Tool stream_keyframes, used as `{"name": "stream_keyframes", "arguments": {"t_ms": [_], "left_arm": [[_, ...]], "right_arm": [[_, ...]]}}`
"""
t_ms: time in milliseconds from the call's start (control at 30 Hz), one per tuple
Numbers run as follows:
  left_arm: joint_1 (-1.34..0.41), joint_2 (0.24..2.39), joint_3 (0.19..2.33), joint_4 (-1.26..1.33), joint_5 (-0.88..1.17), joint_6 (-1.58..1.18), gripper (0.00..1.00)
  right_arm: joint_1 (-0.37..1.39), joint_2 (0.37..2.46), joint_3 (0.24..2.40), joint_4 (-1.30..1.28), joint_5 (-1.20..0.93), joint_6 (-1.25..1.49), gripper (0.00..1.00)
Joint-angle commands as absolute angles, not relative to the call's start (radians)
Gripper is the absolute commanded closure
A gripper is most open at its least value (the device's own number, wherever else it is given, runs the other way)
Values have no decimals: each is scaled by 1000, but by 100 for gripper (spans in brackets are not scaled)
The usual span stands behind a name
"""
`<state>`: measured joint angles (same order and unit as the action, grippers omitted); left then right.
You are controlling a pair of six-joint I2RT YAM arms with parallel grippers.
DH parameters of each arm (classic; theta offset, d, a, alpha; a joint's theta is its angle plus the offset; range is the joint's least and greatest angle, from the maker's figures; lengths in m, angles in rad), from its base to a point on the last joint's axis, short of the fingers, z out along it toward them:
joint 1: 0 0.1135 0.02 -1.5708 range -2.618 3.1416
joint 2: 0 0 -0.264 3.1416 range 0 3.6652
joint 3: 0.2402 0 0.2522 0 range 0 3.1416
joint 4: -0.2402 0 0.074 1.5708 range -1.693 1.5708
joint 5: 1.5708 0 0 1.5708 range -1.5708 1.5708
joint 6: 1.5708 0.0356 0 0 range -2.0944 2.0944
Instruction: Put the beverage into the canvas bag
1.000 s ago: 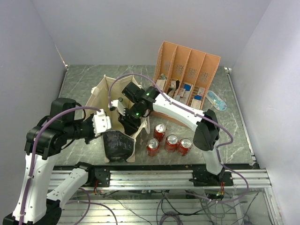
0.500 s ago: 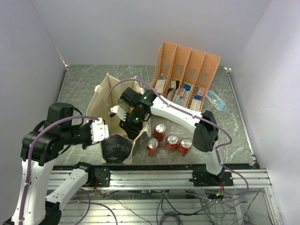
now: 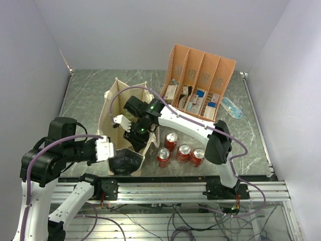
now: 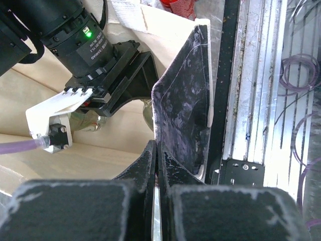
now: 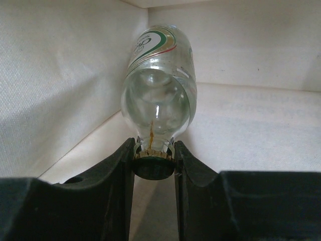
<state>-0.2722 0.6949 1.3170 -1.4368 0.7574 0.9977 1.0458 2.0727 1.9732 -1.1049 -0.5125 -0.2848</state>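
The dark panel's top edge bends beside my right gripper, so my left gripper will open, grab the panel's top edge further [image 4: 155,116] along and pull the panel straight.
The canvas bag [image 3: 114,98] stands at centre-left, cream with a dark mottled end panel [image 3: 126,160] at its near end. My left gripper [image 3: 111,150] is shut on the top edge of that panel; in the left wrist view the fingers [image 4: 157,150] pinch the dark fabric [image 4: 185,110]. My right gripper [image 3: 134,133] reaches down inside the bag. In the right wrist view it [image 5: 154,160] is shut on the dark cap of a clear glass beverage bottle [image 5: 160,85] with a green and orange label. Cream bag walls [image 5: 60,75] surround the bottle.
Several red cans [image 3: 183,152] stand just right of the bag, near the front edge. An orange-pink divided organizer [image 3: 200,75] with small packets stands at the back right. A clear plastic item [image 3: 231,107] lies right of it. A metal rail [image 4: 261,100] runs along the near edge.
The right gripper has moved left and lower into the bag with the bottle. The left gripper has drawn the dark end panel nearer, stretching the bag lengthwise.
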Motion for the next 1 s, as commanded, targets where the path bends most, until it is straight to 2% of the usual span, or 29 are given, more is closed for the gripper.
{"name": "stream_keyframes", "arguments": {"t_ms": [0,67,200,300,367,833,967], "left_arm": [[-278,708,1360,-1488,811,1033,89],[-278,720,1381,-1497,802,1002,71],[-278,762,1430,-1497,799,958,45],[-278,806,1440,-1496,832,937,30],[-278,828,1440,-1496,853,940,25],[-286,944,1396,-1494,923,1042,29],[-298,972,1375,-1490,955,1062,41]], "right_arm": [[1080,2077,1993,-1116,-527,-259,100],[1079,2077,1990,-1117,-528,-262,100],[1068,2082,2011,-1116,-564,-254,100],[1059,2092,2042,-1121,-581,-260,100],[1053,2095,2053,-1125,-603,-264,100],[1050,2100,2064,-1127,-666,-272,100],[1047,2114,2114,-1142,-703,-286,100]]}}
